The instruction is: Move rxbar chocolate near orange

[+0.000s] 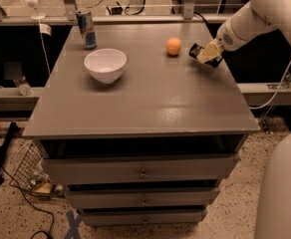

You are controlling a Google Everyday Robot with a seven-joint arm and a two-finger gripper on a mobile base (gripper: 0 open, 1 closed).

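Next, I release the rxbar chocolate on the grey table top between the orange (199,60) and the table's side edge.
The orange (174,46) sits on the grey table top (150,98) toward the back right. My gripper (206,54) is just right of the orange, low over the table, shut on the rxbar chocolate (197,51). The bar shows as a dark end sticking out left of the pale fingers, a short gap from the orange. The white arm reaches in from the upper right.
A white bowl (105,65) stands at the left middle of the table. A blue and red drink can (87,29) stands behind it at the back left. Drawers run below the table's front edge (140,132). A railing runs behind the table.
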